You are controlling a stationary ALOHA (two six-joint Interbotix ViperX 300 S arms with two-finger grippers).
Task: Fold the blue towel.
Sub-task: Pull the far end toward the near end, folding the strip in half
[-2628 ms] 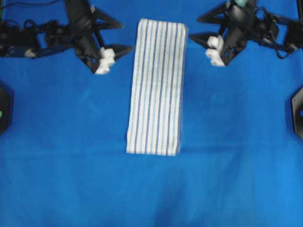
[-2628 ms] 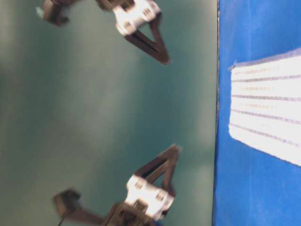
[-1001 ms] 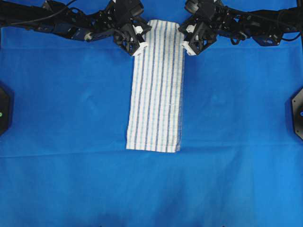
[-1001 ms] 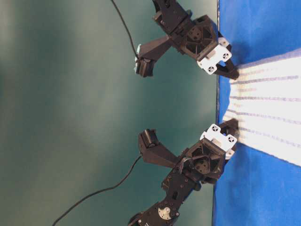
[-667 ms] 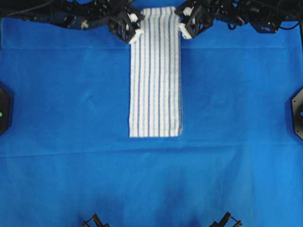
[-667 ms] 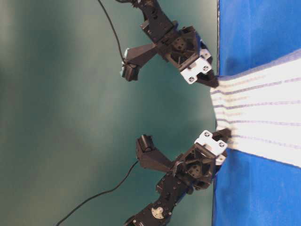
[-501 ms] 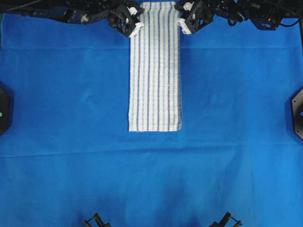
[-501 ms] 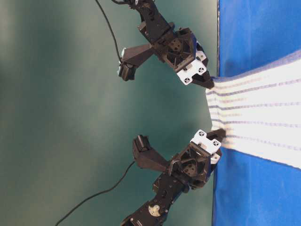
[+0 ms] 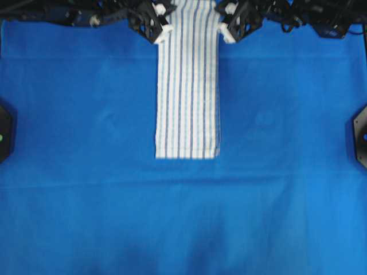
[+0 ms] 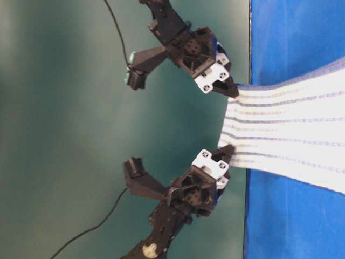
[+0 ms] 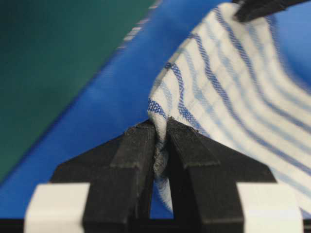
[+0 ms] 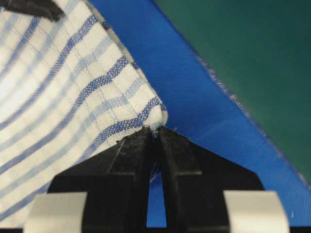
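Note:
Next, I let go of the blue-striped white towel's lifted corner, now held off the blue sheet, with my left gripper on its own flat near end (image 9: 161,129), short of the towel's edge.
The towel (image 9: 188,86), white with thin blue stripes, lies folded into a long narrow strip on the blue sheet. Its far end is lifted off the sheet and stretched between both grippers (image 10: 291,135). My left gripper (image 9: 162,26) is shut on the far left corner, with cloth bunched between its fingertips (image 11: 160,127). My right gripper (image 9: 223,26) is shut on the far right corner (image 12: 156,130). From table level, the right gripper (image 10: 232,93) and the left gripper (image 10: 229,148) hold that edge past the sheet's border. The near end (image 9: 187,153) rests flat.
The plain blue sheet (image 9: 86,172) covers the whole table. Black fixtures sit at the left edge (image 9: 4,137) and the right edge (image 9: 360,137). Both arms stretch along the far edge (image 9: 74,14). A dark green surface (image 10: 81,135) lies beyond the sheet.
Both grippers stayed shut on the towel's far corners. They have drawn back and up, lifting that end and sliding the near edge away from me.

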